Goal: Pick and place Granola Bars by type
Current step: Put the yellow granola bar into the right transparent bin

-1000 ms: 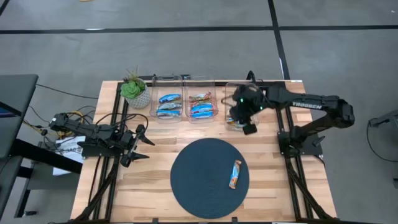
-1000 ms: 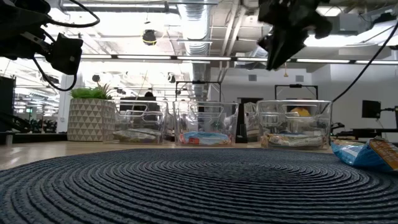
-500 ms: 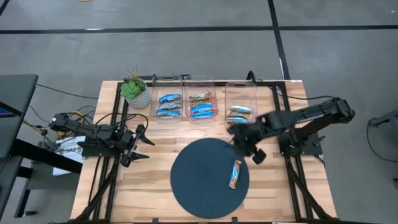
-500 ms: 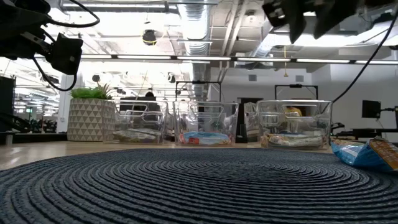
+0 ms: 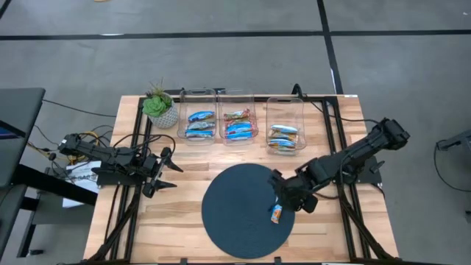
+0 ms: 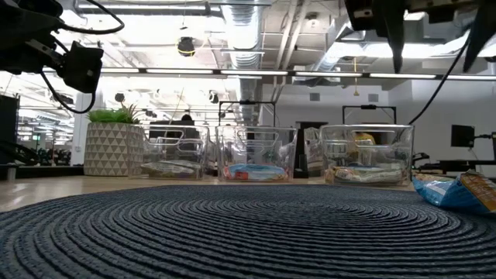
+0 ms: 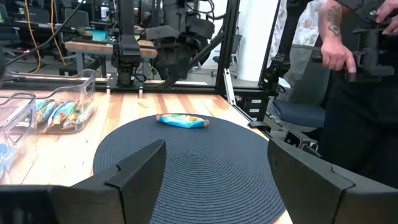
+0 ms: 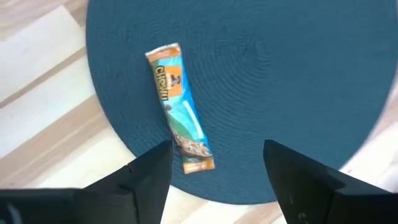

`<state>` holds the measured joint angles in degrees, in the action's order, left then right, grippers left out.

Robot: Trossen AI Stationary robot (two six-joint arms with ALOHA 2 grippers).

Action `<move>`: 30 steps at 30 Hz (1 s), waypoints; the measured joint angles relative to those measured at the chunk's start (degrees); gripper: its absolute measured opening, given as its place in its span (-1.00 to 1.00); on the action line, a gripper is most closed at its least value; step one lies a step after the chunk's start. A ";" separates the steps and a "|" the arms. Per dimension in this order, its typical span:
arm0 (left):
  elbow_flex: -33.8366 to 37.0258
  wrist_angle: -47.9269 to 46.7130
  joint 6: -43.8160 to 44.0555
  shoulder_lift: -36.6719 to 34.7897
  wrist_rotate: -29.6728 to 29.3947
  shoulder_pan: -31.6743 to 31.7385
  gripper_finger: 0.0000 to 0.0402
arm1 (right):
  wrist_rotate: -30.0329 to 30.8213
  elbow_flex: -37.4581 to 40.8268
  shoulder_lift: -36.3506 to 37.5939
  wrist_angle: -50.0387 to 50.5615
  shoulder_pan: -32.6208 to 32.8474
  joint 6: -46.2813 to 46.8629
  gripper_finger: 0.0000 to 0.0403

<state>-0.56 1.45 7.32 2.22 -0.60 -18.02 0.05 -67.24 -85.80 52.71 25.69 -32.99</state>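
Observation:
The middle of the granola bar [image 5: 277,210] [image 8: 179,112] on the dark round mat is the next place my right gripper needs to go to and close.
One blue-and-tan granola bar [image 8: 180,106] lies flat on the dark round mat [image 5: 235,213], near its right rim. My right gripper [image 8: 217,169] hangs open just above it, a finger on either side of the bar's end, touching nothing. In the low view its fingers [image 6: 397,35] are high above the bar [image 6: 457,191]. More bars lie in three clear bins [image 5: 239,125] at the far edge. My left gripper [image 5: 168,171] waits open at the table's left side, pointing at the mat.
A potted plant [image 5: 158,107] stands left of the bins at the far edge. Bare wooden tabletop [image 5: 184,221] lies around the mat. A person [image 7: 348,74] stands beyond the table's near edge.
My right gripper has come away from over the right-hand bin toward the table's near edge. It now stands over the mat's right part, above the lone bar. Its fingers have opened partway on the way. The bar on the mat has not moved.

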 joint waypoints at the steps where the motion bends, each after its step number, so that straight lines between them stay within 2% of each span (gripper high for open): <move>1: -0.01 -0.01 0.00 0.01 0.00 0.00 0.37 | -0.13 0.00 -0.75 0.00 0.17 0.00 0.21; 7: -0.01 0.00 -0.01 0.00 0.01 0.00 0.37 | -0.22 0.02 -5.12 -0.07 0.15 -0.02 0.21; 14: -0.02 0.00 0.00 0.00 0.02 0.00 0.37 | -4.47 0.02 -10.04 -1.52 0.87 -0.02 0.21; 30: -0.02 0.00 0.00 0.00 0.00 0.00 0.37 | -5.03 0.04 -18.60 -6.82 2.03 -0.48 0.21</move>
<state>-0.58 1.45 7.32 2.22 -0.60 -18.02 -4.97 -67.20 -104.40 45.89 27.73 -33.47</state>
